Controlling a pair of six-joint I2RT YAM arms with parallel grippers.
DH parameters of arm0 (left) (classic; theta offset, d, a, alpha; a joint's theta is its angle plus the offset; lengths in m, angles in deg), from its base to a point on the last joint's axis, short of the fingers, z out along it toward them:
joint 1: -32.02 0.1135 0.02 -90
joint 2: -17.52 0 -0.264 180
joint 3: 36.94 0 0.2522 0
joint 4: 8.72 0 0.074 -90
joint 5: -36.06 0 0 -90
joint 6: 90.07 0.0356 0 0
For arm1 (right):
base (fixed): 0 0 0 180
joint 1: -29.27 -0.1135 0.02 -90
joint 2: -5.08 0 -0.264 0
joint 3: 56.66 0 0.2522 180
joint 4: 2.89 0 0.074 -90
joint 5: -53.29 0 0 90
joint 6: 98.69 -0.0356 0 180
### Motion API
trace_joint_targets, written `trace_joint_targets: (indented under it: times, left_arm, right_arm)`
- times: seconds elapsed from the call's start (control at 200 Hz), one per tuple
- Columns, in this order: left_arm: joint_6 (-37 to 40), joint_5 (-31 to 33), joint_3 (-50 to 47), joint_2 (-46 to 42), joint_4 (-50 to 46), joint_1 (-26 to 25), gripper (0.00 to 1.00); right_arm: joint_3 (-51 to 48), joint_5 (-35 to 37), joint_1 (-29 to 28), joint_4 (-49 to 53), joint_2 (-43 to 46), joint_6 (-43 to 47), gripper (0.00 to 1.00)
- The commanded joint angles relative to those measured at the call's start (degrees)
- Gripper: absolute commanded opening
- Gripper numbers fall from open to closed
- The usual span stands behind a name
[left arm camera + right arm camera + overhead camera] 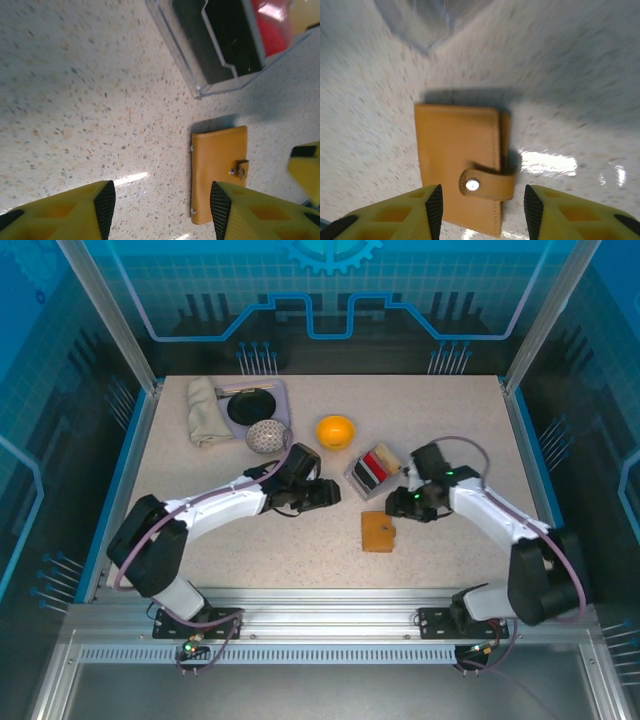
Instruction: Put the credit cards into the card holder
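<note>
The card holder lies loose on the table with its strap unfastened, so my left gripper will pinch the folded edge (195, 175) to keep it steady while my right gripper pushes the strap toward its stud.
The card holder (378, 531), a tan-orange leather wallet, lies closed on the table, its strap unsnapped and standing up. The credit cards stand in a clear slotted tray (372, 470); black (220, 40) and red (272, 27) ones show in the left wrist view. My left gripper (322, 496) is open over bare table left of the card holder (218, 170), fingers (105, 205) wide apart with nothing between them. My right gripper (400, 503) hovers open above the card holder (457, 155), the strap lying between its fingertips (435, 207), which do not touch it.
An orange bowl (335, 431) sits behind the tray. At the back left are a beige cloth (206, 410), a black dish on a lilac mat (251, 405) and a speckled ball (267, 437). Bare table lies in front of the card holder.
</note>
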Motion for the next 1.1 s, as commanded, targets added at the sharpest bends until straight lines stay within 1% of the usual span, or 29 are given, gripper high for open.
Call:
trace_joint_targets:
  times: [0.0, 0.035, 0.13, 0.195, 0.235, 0.32, 0.43, 0.5, 0.585, 0.725, 0.79, 0.92, 1.03, 1.095]
  left_arm:
    - [-1.56, -3.49, 2.57, 4.84, -0.11, -1.95, 0.54]
    - [-2.66, -3.86, 2.62, 5.74, 0.54, -2.41, 0.54]
    - [-5.25, -4.19, 1.88, 6.86, 2.59, -2.88, 0.54]
    - [-6.26, -3.91, 1.05, 6.83, 3.39, -2.86, 0.54]
    - [-6.5, -3.7, 0.77, 6.83, 3.71, -2.91, 0.54]
    - [-6.39, -3.52, 0.89, 7.03, 3.36, -2.87, 0.53]
    - [-6.33, -3.33, 0.92, 7.19, 3.02, -2.81, 0.53]
    - [-6.59, -3.19, 0.73, 7.14, 3.01, -2.68, 0.53]
    - [-6.92, -3.19, 0.24, 6.75, 3.37, -2.68, 0.52]
    - [-6.83, -3.17, -0.12, 6.57, 3.46, -2.63, 0.52]
    - [-6.82, -3.15, -0.12, 6.63, 3.56, -2.62, 0.51]
    - [-6.77, -3.15, -0.16, 6.55, 3.64, -2.59, 0.51]
    - [-6.62, -3.09, -0.03, 6.65, 3.4, -2.62, 0.5]
    - [-6.37, -3.31, 0.11, 6.79, 3.28, -2.6, 0.51]
  right_arm:
    - [4.83, 6.53, -6.29, 3.32, -4.66, -1.55, 0.44]
    - [5.72, 9.76, -8.01, 4.76, -6.24, -2.54, 0.43]
    - [7.57, 17.54, -11.46, 8.1, -8.83, -4.49, 0.44]
    - [8.32, 19.95, -12.45, 9.33, -9.68, -4.88, 0.43]
    - [8.61, 20.32, -12.78, 9.47, -10.05, -4.87, 0.43]
    - [9.14, 18.58, -13.47, 8.39, -10.65, -3.93, 0.38]
    - [11.01, 18.74, -15.15, 9.26, -12.53, -4.01, 0.38]
    - [11.69, 19.65, -15.9, 9.9, -14.0, -4.59, 0.38]
    - [11.86, 20.59, -16.36, 10.29, -15.11, -5.31, 0.35]
    - [12.12, 23.1, -16.92, 11.79, -15.85, -6.08, 0.34]
    - [12.4, 23.01, -16.9, 11.96, -16.21, -5.82, 0.28]
    - [12.48, 23.04, -17.14, 11.82, -15.97, -5.55, 0.23]
    - [12.56, 23.65, -17.15, 12.36, -15.08, -5.77, 0.09]
    - [12.61, 24.39, -17.13, 12.83, -14.51, -5.86, 0.07]
